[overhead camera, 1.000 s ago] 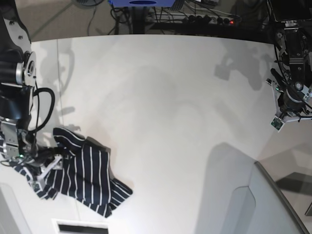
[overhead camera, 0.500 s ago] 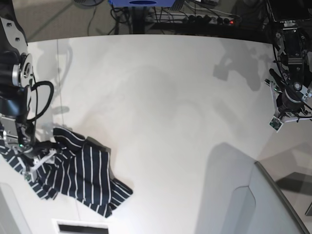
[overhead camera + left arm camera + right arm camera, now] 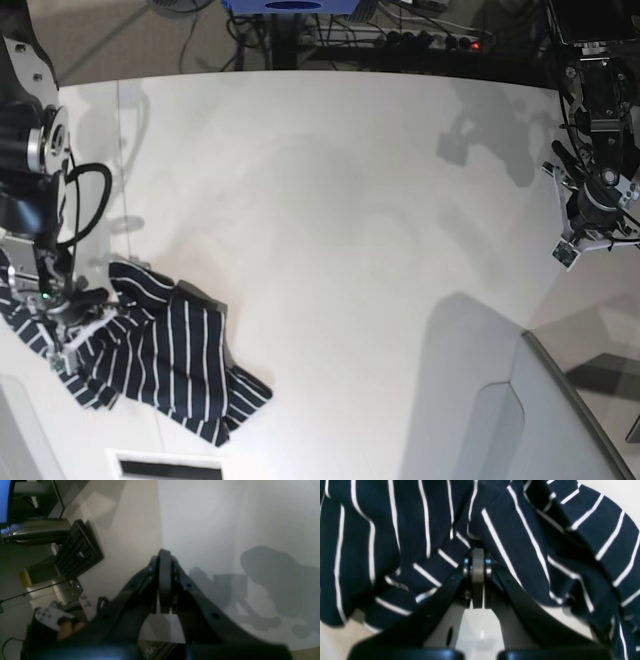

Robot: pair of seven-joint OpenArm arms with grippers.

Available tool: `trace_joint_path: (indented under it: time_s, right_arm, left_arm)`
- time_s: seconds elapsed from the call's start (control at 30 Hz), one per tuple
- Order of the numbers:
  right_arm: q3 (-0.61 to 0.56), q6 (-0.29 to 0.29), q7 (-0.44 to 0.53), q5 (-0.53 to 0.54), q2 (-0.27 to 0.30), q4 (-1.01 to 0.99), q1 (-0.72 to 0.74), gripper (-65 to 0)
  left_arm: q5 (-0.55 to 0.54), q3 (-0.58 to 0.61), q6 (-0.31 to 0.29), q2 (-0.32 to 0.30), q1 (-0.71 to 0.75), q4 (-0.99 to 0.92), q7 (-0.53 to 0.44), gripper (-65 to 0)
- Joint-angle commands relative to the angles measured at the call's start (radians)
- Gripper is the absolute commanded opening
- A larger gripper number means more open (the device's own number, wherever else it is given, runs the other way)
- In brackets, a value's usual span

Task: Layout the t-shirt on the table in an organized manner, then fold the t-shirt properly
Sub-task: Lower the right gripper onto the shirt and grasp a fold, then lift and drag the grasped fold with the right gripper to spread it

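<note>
Next, I release the t-shirt's fold with my right gripper on the bare table (image 3: 292, 232), out beyond the rest of the crumpled cloth, further toward the table's middle than it is now.
The dark navy t-shirt (image 3: 175, 355) with thin white stripes lies crumpled near the front left of the white table (image 3: 340, 200). My right gripper (image 3: 72, 326) sits at the shirt's left end. In the right wrist view the shirt (image 3: 395, 530) fills the frame, and the right gripper (image 3: 478, 555) is shut on a fold of it, with bare table below. My left gripper (image 3: 583, 222) hangs at the table's far right edge, far from the shirt. In the left wrist view the left gripper (image 3: 164, 555) is shut and empty above the table (image 3: 225, 517).
A grey slanted panel (image 3: 560, 420) rises at the front right. Cables and a power strip (image 3: 430, 40) lie beyond the far edge. Off the table, the left wrist view shows a keyboard (image 3: 77, 550), a metal bottle (image 3: 37, 531) and a game controller (image 3: 50, 613).
My right gripper has moved a little left and back and then shut on the shirt's left end, which has stayed in place. The left arm has barely moved.
</note>
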Motion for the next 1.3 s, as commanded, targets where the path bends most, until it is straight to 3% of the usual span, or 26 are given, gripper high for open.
trace_joint_path:
  time_s: [0.0, 0.2, 0.3, 0.7, 1.07, 1.2, 1.27]
  right_arm:
    - [0.005, 0.002, -0.017, 0.004, 0.016, 0.076, -0.003, -64.8]
    - [0.005, 0.002, -0.201, 0.009, -0.001, 0.497, -0.202, -64.8]
    - [-0.001, 0.004, -0.256, 0.007, -0.038, 0.550, -0.225, -64.2]
    - [0.000, 0.005, -0.110, 0.007, -0.120, -0.021, 0.017, -64.8]
    - [-0.001, 0.045, -0.112, 0.007, -0.380, -0.042, -0.052, -64.8]
    - [0.002, 0.048, -0.168, 0.007, -0.403, -0.044, -0.059, -64.8]
    - [-0.056, 0.068, -0.204, 0.018, -0.403, -0.040, -0.059, -64.8]
  left_arm:
    - [0.009, -0.004, 0.008, -0.018, -0.009, 0.014, -0.006, -65.0]
    - [0.003, -0.002, 0.008, -0.016, -0.020, 0.016, -0.006, -65.0]
    - [0.003, -0.002, 0.008, -0.015, -0.020, 0.016, -0.006, -65.0]
    - [0.003, 0.055, 0.008, -0.001, -0.009, 0.031, -0.006, -65.0]
    - [0.009, 0.052, 0.008, -0.003, -0.009, 0.031, -0.006, -65.0]
    - [0.009, 0.050, 0.008, -0.007, -0.009, 0.029, -0.006, -65.0]
    - [0.009, 0.050, 0.008, -0.009, -0.009, 0.023, -0.006, -65.0]
